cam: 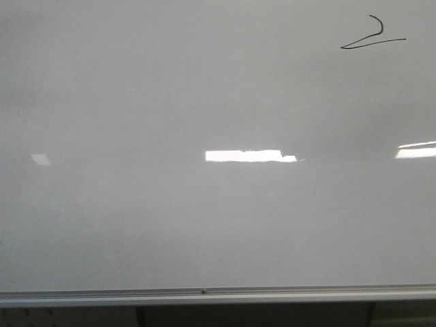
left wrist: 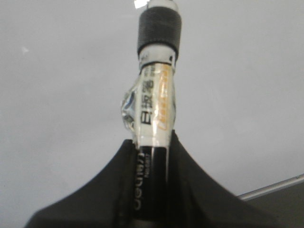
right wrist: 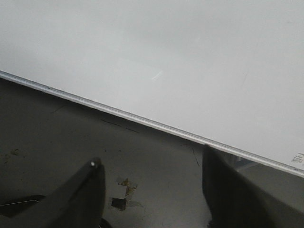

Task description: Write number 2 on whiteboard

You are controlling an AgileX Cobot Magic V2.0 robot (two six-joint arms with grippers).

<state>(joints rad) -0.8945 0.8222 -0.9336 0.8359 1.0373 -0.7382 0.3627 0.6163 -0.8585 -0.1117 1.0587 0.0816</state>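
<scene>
The whiteboard's left side (cam: 5, 23) is across from the number 2. Next, I set the marker, now held above the whiteboard, down there with my left gripper.
The whiteboard (cam: 136, 102) fills the front view, glossy white-grey, with a silver bottom rail (cam: 204, 295). The number 2 (cam: 373, 38) is a thin black slanted line at the board's upper right. Neither gripper shows in the front view. In the left wrist view my left gripper (left wrist: 154, 142) is shut on a marker (left wrist: 156, 109) with a white labelled barrel and a black ribbed grip, pointing at the whiteboard (left wrist: 57, 95). In the right wrist view my right gripper (right wrist: 152, 166) is open and empty over a dark surface, below the whiteboard (right wrist: 166, 47) and its rail (right wrist: 142, 121).
Bright rectangular glare patches (cam: 248, 156) lie across the middle of the board. Scraps of torn tape (right wrist: 124, 192) lie on the dark scratched surface (right wrist: 47, 152) between my right fingers. A small label (right wrist: 298, 158) sits at the board's corner.
</scene>
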